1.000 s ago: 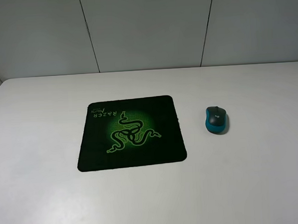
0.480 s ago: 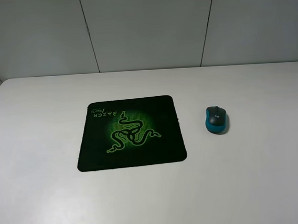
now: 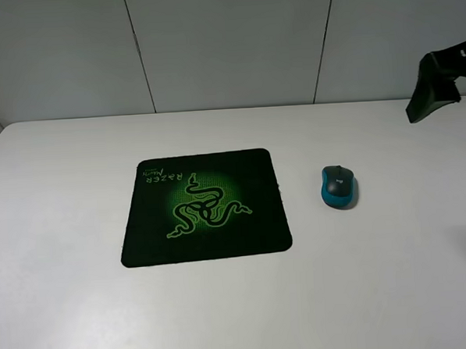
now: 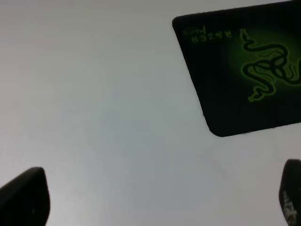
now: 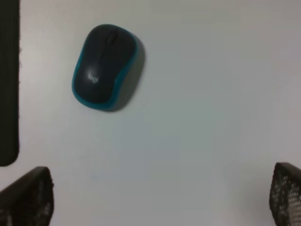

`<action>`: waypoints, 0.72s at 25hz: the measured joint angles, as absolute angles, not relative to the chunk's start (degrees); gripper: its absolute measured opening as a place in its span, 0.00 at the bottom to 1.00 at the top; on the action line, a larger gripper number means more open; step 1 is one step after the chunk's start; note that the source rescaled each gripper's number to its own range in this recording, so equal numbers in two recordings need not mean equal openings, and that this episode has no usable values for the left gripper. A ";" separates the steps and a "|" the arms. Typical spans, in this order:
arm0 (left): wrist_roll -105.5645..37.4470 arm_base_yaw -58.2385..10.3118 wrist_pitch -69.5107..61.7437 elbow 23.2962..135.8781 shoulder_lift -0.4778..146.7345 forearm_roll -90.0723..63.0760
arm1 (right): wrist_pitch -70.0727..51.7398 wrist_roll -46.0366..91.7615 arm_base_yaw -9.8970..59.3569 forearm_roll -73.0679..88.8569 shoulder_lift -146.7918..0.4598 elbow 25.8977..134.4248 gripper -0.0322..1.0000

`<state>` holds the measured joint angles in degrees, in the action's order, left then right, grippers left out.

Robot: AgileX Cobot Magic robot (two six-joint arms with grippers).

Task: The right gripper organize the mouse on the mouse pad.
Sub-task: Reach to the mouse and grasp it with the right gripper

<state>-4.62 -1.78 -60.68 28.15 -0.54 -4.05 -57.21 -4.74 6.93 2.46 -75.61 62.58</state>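
Note:
The mouse is next for my right gripper, which should move to it and close across the mouse's middle [image 3: 338, 186] [image 5: 104, 68], one finger on each long blue side.
The mouse pad [image 3: 203, 207] is black with a green snake logo and lies flat on the white table. The mouse [image 3: 339, 187], dark grey on top with blue sides, sits on the bare table just right of the pad, apart from it. A black part of my right arm [image 3: 435, 82] shows at the far right, above and behind the mouse. In the right wrist view my right gripper [image 5: 160, 197] is open and empty, with the mouse [image 5: 104, 67] ahead of it and the pad's edge [image 5: 8, 80] beside it. My left gripper [image 4: 155, 195] is open and empty near the pad's corner [image 4: 244, 70].
The white table [image 3: 84, 307] extends around the pad and mouse. A grey panelled wall [image 3: 226, 42] stands behind the table's far edge.
My right arm has come into the exterior view from the right edge, moving in over the table's far right. The mouse and pad have not moved.

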 joint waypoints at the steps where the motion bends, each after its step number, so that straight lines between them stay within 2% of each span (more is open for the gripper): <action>1: -4.62 -1.78 -60.68 28.15 -0.54 -4.05 | -57.21 -5.19 7.48 2.27 -77.42 63.48 1.00; 9: -4.62 -1.78 -60.68 28.15 -0.54 -4.03 | -57.05 -7.80 9.32 2.96 -89.15 69.81 1.00; 18: -4.62 -1.78 -60.68 28.15 -0.54 -4.03 | -56.91 -7.96 9.32 6.23 -97.18 71.18 1.00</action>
